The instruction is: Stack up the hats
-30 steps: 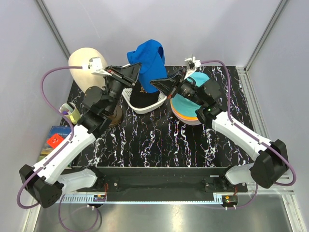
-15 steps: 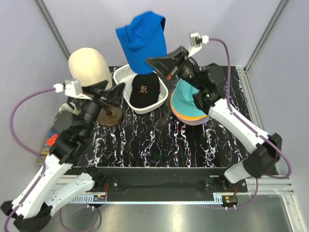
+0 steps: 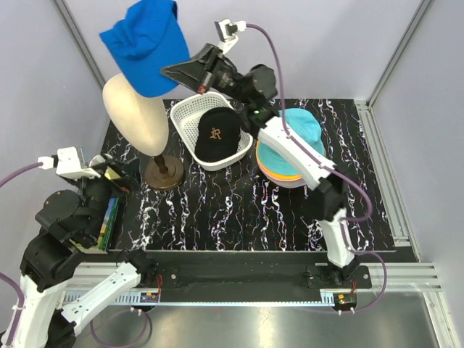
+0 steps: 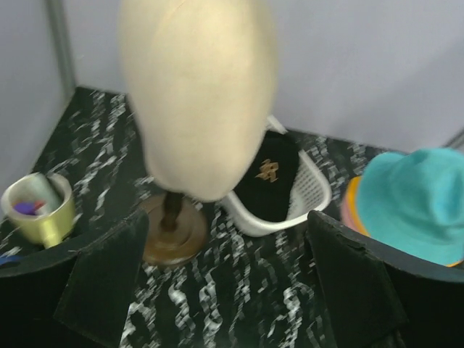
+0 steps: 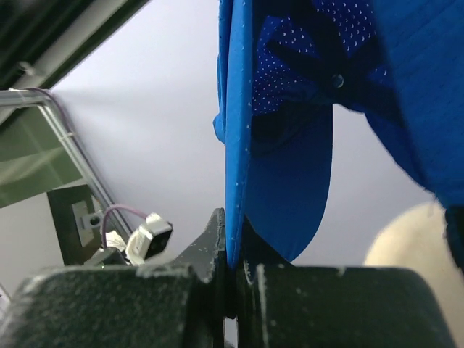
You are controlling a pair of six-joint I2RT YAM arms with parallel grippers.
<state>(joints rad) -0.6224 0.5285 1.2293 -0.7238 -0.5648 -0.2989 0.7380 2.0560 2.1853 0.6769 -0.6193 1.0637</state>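
Observation:
My right gripper is to set the royal-blue hat down. It will go over the cream mannequin head (image 3: 141,115) (image 5: 417,250).
A royal-blue hat (image 3: 141,42) hangs high at the back left, above the cream mannequin head (image 3: 134,116). My right gripper (image 3: 168,70) is shut on its brim, and the right wrist view shows the blue hat (image 5: 290,109) pinched edge-on between the right gripper (image 5: 233,250). A black cap (image 3: 217,134) with a gold emblem lies in the white basket (image 3: 190,109). To the right sits a stack of hats with a teal hat (image 3: 308,129) on top and orange, pink and lavender edges under it. My left gripper (image 3: 119,177) is drawn back at the near left, open and empty (image 4: 228,283).
The mannequin head stands on a round brown base (image 3: 163,174). A yellow-green cup (image 4: 36,210) holding small items is at the left edge. A flat box (image 3: 109,217) lies beside the left arm. Grey walls and metal posts enclose the black marbled table (image 3: 232,210).
My right gripper has carried the blue hat up and to the left, from over the basket to above the mannequin head. My left gripper has opened, let go of the hat and pulled back to the near left.

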